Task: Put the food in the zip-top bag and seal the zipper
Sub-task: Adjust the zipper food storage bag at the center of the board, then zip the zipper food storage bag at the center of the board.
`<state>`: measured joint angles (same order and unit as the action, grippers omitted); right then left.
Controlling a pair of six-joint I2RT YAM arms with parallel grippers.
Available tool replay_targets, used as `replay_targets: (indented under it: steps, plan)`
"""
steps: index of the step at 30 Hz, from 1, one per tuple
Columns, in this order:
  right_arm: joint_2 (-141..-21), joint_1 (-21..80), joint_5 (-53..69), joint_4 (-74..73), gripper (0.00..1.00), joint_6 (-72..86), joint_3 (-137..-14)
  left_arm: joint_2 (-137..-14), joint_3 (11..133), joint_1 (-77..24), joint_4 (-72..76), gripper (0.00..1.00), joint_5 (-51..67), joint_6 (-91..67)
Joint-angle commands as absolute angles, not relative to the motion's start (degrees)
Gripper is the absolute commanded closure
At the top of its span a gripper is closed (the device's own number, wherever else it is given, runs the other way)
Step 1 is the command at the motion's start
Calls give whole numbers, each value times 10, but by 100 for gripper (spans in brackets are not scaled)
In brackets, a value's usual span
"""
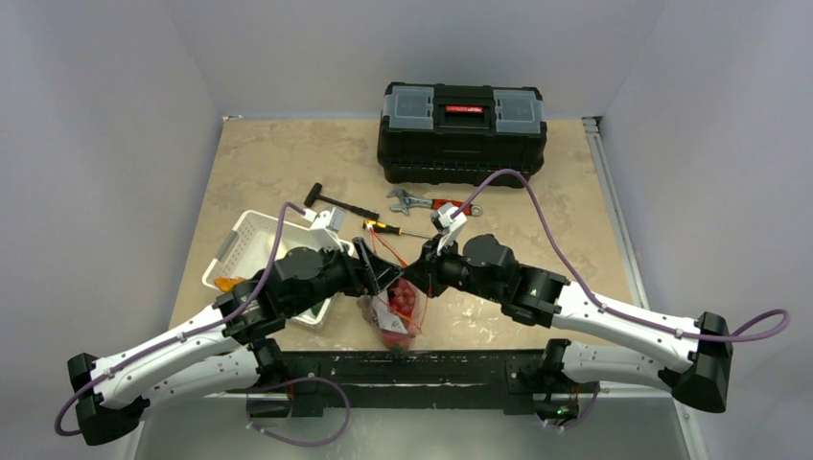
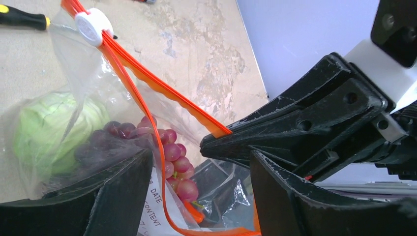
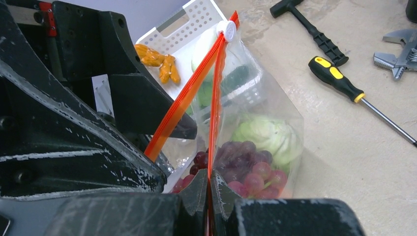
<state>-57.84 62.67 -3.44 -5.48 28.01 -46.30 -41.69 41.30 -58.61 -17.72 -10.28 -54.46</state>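
Note:
Next, I pinch the zipper's two strips together with my left gripper, as they are apart below the white slider, freeing my right gripper to take the zipper's end (image 2: pixel 74 6) past the slider.
The zip-top bag (image 1: pixel 396 311) hangs between my two grippers above the table's near edge, its mouth open. Inside it are the pale-green cabbage (image 3: pixel 268 135), the purple grape bunch (image 3: pixel 246 167) and an orange piece (image 2: pixel 196 214). The red-orange zipper (image 3: pixel 215 98) splits in two from its white slider (image 3: pixel 226 29). My right gripper (image 3: pixel 209 196) is shut on one strip. The other strip (image 2: pixel 147 147) loops between the wide-apart fingers of my left gripper (image 2: pixel 201 196), which is open.
The white basket (image 1: pixel 251 240) stands to the left with orange food pieces (image 3: pixel 160 64) and green pieces in it. A hammer (image 1: pixel 331 201), a screwdriver (image 1: pixel 393 230) and a wrench (image 1: pixel 427 203) lie behind the bag. A black toolbox (image 1: pixel 462 132) stands at the back.

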Motion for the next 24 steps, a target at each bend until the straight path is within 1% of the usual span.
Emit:
replay_targets:
  steps: [1, 2, 4, 6, 9, 12, 14, 19, 24]
  plan:
    - [-581, 629, -21, -13, 100, 277, -461, -411, 419, -589, -159, 29, -160, -562]
    - [-581, 628, -17, -8, 100, 307, -459, -418, 431, -589, -175, 31, -176, -577]
    - [-581, 628, -11, -3, 100, 311, -456, -435, 452, -589, -206, 37, -201, -604]
    - [-581, 629, -5, 8, 100, 312, -453, -457, 471, -589, -232, 40, -222, -621]
    - [-582, 630, -2, 20, 100, 310, -452, -492, 498, -589, -257, 40, -249, -645]
    - [-589, 629, -2, 18, 100, 305, -456, -517, 511, -590, -254, 33, -251, -647]
    - [-594, 630, -2, 13, 100, 302, -461, -525, 515, -593, -249, 31, -253, -645]
    - [-602, 635, 12, 12, 100, 300, -466, -552, 534, -594, -272, 34, -266, -653]
    - [-598, 639, 13, 7, 100, 292, -474, -575, 557, -594, -303, 56, -268, -640]
